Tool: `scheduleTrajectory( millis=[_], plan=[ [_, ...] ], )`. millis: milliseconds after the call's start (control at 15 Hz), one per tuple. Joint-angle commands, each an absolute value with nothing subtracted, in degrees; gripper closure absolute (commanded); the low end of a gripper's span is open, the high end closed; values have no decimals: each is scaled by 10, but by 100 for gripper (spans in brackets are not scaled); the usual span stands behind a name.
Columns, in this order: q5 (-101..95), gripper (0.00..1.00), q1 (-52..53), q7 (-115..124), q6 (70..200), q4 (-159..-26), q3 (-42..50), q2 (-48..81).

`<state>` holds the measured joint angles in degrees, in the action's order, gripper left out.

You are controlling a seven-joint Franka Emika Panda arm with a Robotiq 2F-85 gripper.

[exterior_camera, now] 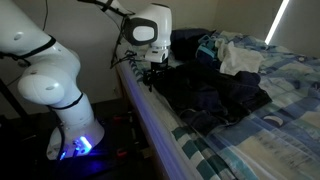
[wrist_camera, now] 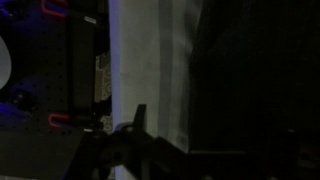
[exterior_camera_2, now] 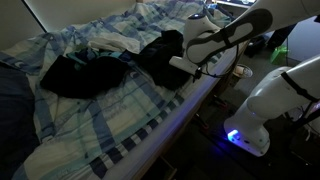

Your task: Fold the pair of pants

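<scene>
Next, I shift inward and grip the pants' near end [exterior_camera: 170, 76] before folding, because one finger of my gripper is over the pale bed side beside the dark pants.
The dark pair of pants [exterior_camera: 215, 98] lies crumpled on the plaid bed, close to its edge, and shows in both exterior views [exterior_camera_2: 163, 55]. My gripper [exterior_camera: 151, 74] hangs at the bed's edge, just above the near rim of the pants [exterior_camera_2: 193, 66]. In the wrist view, which is very dark, one finger [wrist_camera: 138, 116] stands over the pale bed side and the pants fill the right as a black mass [wrist_camera: 255, 90]. The finger sits well off centre, so the jaws look open. Nothing shows between them.
A blue plaid blanket [exterior_camera_2: 120, 110] covers the bed. A second dark garment with teal trim [exterior_camera_2: 75, 72] lies further along it, and a white cloth [exterior_camera: 240, 58] lies behind the pants. The robot base with blue light [exterior_camera: 80, 145] stands on the floor beside the bed.
</scene>
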<state>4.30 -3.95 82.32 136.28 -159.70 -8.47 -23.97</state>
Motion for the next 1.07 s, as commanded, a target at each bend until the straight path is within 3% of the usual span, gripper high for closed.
scheduleTrajectory(
  millis=[0,667,1000],
  plan=[
    [48,25,-36,852,1390,-1597,-92,-219],
    [38,99,-38,866,1406,-1594,-96,-226],
    [5,99,-35,910,1360,-1591,-123,-300]
  ],
)
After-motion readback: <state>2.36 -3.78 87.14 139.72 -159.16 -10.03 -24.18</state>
